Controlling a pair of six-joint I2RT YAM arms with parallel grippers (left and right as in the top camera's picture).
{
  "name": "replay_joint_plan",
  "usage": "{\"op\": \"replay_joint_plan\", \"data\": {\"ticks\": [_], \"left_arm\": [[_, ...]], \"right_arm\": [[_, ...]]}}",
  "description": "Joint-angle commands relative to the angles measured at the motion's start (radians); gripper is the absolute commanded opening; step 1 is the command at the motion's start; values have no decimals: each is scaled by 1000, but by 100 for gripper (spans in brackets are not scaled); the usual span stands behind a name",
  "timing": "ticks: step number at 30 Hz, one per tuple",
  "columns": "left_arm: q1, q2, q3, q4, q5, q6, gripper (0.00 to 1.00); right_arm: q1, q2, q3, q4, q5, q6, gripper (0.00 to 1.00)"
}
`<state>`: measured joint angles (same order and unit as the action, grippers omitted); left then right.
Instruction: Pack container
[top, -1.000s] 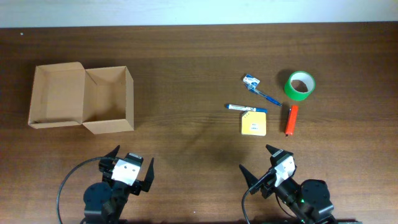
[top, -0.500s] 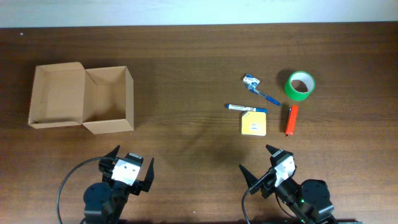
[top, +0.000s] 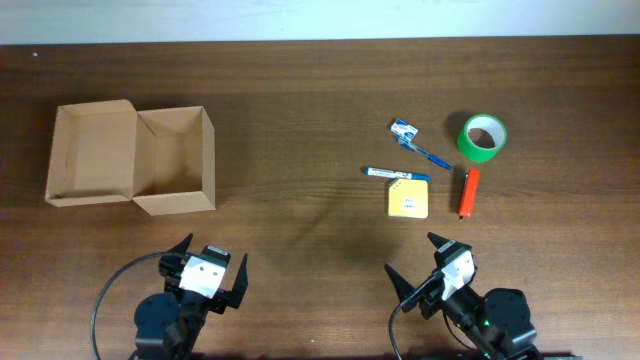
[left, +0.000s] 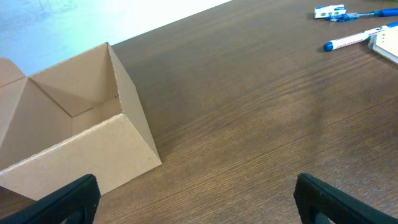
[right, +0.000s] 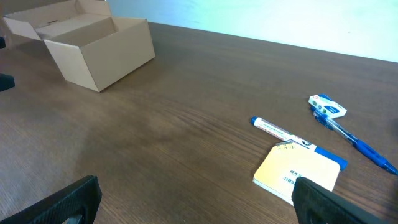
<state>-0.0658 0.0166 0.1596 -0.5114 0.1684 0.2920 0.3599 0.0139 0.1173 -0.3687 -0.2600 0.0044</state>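
Next, I move my left gripper over to the side of the cardboard box that faces the yellow notepad and close it on that side's top edge (top: 204, 154) (left: 117, 86).
The container (top: 173, 160) is a tan cardboard box on the table's left, its hinged flap (top: 92, 155) laid open to the left and nothing visible inside; it also shows in the left wrist view (left: 74, 143) and the right wrist view (right: 102, 46). At the right lie a yellow notepad (top: 408, 198), a blue-capped marker (top: 394, 174), a blue pen (top: 430, 157), a small blue-white eraser (top: 404, 129), a green tape roll (top: 482, 137) and an orange-red marker (top: 467, 193). My left gripper (top: 208, 270) and right gripper (top: 432, 268) stand open near the front edge, both holding nothing.
A pale wall strip (top: 320, 20) runs behind the dark wooden table (top: 300, 120). The notepad (right: 297, 172) lies just ahead of my right gripper's right finger, with the marker (right: 273, 129) and pen (right: 357, 147) beyond it.
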Motion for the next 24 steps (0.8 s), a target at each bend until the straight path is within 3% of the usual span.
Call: {"op": "replay_joint_plan", "data": {"ticks": [1,11,21,24], "left_arm": [[4,-11,-4,3,8,8,100],[4,-11,-4,4,28,-11,100],[3,-11,-4,6,46,-559,100],[3,-11,-4,10,45,-657,100]], "right_arm": [[6,-6,-6,-1,5,11,99],[6,-6,-6,-1,5,11,99],[6,-6,-6,-1,5,11,99],[6,-6,-6,-1,5,11,99]]}}
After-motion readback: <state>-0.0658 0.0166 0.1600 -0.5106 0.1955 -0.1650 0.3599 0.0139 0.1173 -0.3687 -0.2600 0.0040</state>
